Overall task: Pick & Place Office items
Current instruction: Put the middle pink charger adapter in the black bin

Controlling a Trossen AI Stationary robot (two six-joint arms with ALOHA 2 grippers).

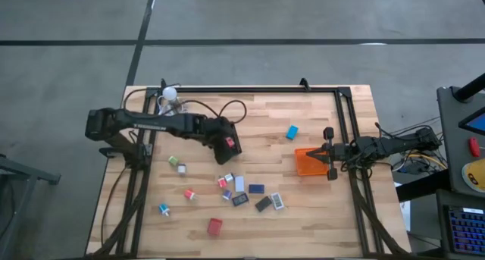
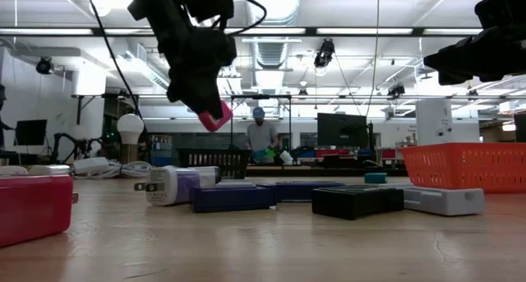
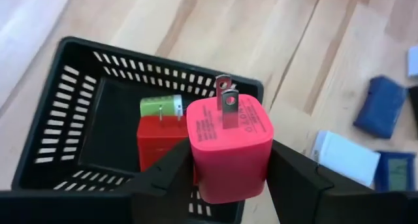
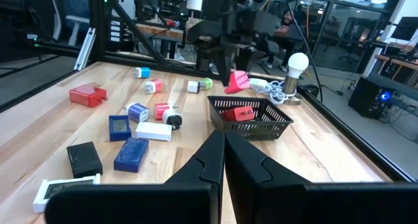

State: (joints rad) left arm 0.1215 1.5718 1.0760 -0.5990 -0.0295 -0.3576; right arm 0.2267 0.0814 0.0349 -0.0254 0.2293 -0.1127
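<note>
Next, my left gripper puts the pink charger block down and lets go of it in the black mesh tray (image 1: pixel 232 151) (image 3: pixel 214 136) beside the red block.
My left gripper (image 3: pixel 228 168) is shut on a pink plug-in charger block (image 3: pixel 228 142) and hangs over the black mesh tray (image 3: pixel 72 119), near that tray's side. In the tray lie a red block (image 3: pixel 157 145) and a green piece (image 3: pixel 163 106). The low view shows the pink block (image 2: pixel 216 116) well above the table. Several other office items (image 1: pixel 242 195) lie loose on the wood at the near middle. My right gripper (image 4: pixel 222 142) waits shut at the table's right, beside the orange tray (image 1: pixel 309 161). My left gripper pinches the pink block by two opposite side faces (image 3: pixel 196 162) between its two fingers. The fingers come from above, slanting down. The block's two metal prongs (image 3: pixel 225 96) are on the side that faces the left wrist camera, and the block hangs clear above the tray.
A white round bulb with cords (image 1: pixel 170 95) stands at the far left corner. A blue piece (image 1: pixel 292 131) lies apart near the orange tray, and a red block (image 1: pixel 215 227) sits near the front edge. Black frame rails run along the table's left, right and far sides.
</note>
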